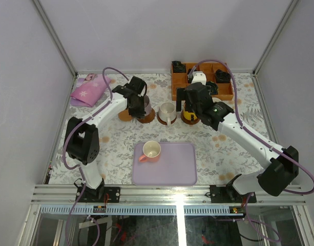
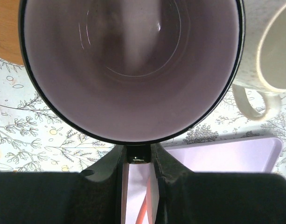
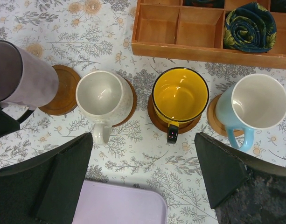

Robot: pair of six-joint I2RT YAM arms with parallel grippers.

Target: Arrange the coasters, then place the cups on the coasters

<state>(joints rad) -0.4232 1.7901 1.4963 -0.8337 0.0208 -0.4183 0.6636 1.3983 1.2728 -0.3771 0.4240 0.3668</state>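
The robot's left gripper will release the dusky purple cup on the coaster (image 1: 147, 113) beside the white cup.
My left gripper (image 2: 139, 151) is shut on the handle of the dusky purple cup (image 2: 133, 70), which leans over a coaster (image 3: 63, 95). I cannot tell if its base touches the coaster. One bare coaster (image 1: 125, 115) lies just left of it. The white cup (image 3: 103, 95), yellow cup (image 3: 180, 95) and light blue cup (image 3: 254, 105) each stand on a coaster in a row. A pink cup (image 1: 150, 151) sits on the lavender tray (image 1: 172, 169). Above the yellow cup hovers my right gripper (image 3: 143, 172), open and holding nothing.
An orange-brown compartmented box (image 3: 198, 32) with dark rolled cloths stands behind the cup row. A pink cloth (image 1: 87, 91) lies at the far left. White frame posts rise at the table's corners.
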